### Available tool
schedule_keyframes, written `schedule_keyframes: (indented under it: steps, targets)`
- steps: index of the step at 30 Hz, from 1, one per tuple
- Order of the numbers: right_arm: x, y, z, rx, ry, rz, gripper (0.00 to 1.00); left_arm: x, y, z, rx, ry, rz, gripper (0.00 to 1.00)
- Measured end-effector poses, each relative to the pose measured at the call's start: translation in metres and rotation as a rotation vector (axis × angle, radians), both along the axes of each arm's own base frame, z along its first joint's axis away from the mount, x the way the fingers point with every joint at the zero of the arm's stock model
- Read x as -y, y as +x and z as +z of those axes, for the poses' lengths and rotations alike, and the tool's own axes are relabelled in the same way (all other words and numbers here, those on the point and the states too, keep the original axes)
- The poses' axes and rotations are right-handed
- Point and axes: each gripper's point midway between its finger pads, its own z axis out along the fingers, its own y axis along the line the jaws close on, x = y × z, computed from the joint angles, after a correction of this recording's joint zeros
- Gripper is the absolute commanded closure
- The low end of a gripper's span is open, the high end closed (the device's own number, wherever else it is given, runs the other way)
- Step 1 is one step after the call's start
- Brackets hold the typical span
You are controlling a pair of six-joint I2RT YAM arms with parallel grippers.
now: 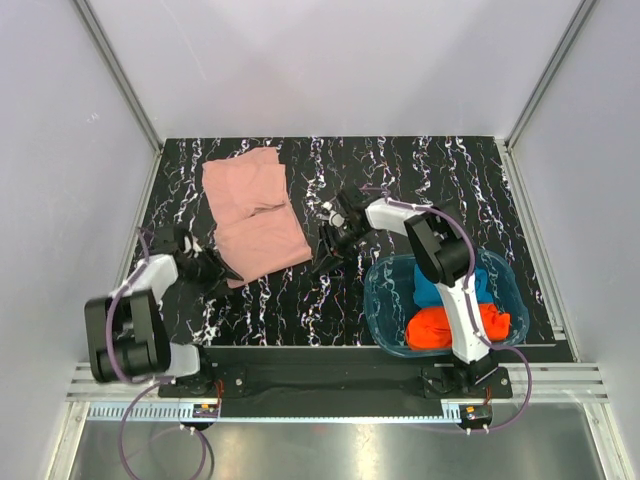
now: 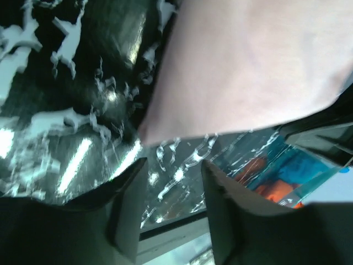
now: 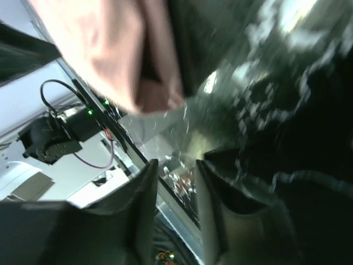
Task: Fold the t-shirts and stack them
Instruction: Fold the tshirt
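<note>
The pink t-shirt's far end is close to the table's far edge, so my left gripper and right gripper need to pull it nearer by its near corners (image 1: 236, 282) before folding.
The dusty-pink t-shirt (image 1: 255, 212) lies folded on the black marbled table (image 1: 300, 300), left of centre. My left gripper (image 1: 218, 268) sits low at the shirt's near-left corner, open and empty. In the left wrist view the pink t-shirt (image 2: 248, 66) fills the upper right, just beyond the left gripper (image 2: 174, 168). My right gripper (image 1: 335, 240) hovers just right of the shirt, apart from it. In the right wrist view the right gripper (image 3: 174, 165) is open with nothing between its fingers, and the pink t-shirt (image 3: 110, 49) lies beyond them. A blue t-shirt (image 1: 438, 290) and an orange-red t-shirt (image 1: 440, 328) lie bunched in the tub.
A translucent blue plastic tub (image 1: 385, 300) stands at the near right, and the right arm's lower link rises in front of it. White walls and metal rails bound the table on the left, right and back. The tub (image 2: 287, 171) also shows past the left fingers.
</note>
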Motion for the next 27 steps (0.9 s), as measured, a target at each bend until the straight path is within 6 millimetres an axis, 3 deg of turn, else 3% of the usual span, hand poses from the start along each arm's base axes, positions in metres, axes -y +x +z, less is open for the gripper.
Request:
schedule_keyframes:
  steps: [5,8,10,13,17,27]
  targets:
    - [0.008,0.002,0.013,0.063,-0.045,-0.008,0.37,-0.011,0.003,0.044,0.152,0.094,0.062,0.28]
    - [0.008,0.011,0.020,0.099,-0.060,-0.015,0.30,-0.015,0.004,0.056,0.191,0.121,0.108,0.28]
    - [0.007,0.019,0.025,0.117,-0.071,-0.018,0.29,-0.016,0.003,0.050,0.173,0.118,0.136,0.29]
    - [0.000,0.035,0.027,0.153,-0.074,-0.020,0.27,-0.015,-0.007,0.026,0.088,0.102,0.167,0.29]
    - [0.000,0.046,0.016,0.170,-0.104,-0.023,0.27,-0.012,-0.024,-0.004,-0.038,0.089,0.201,0.29]
    - [-0.003,0.049,0.012,0.147,-0.104,-0.027,0.31,-0.017,-0.010,-0.005,-0.030,0.087,0.261,0.32]
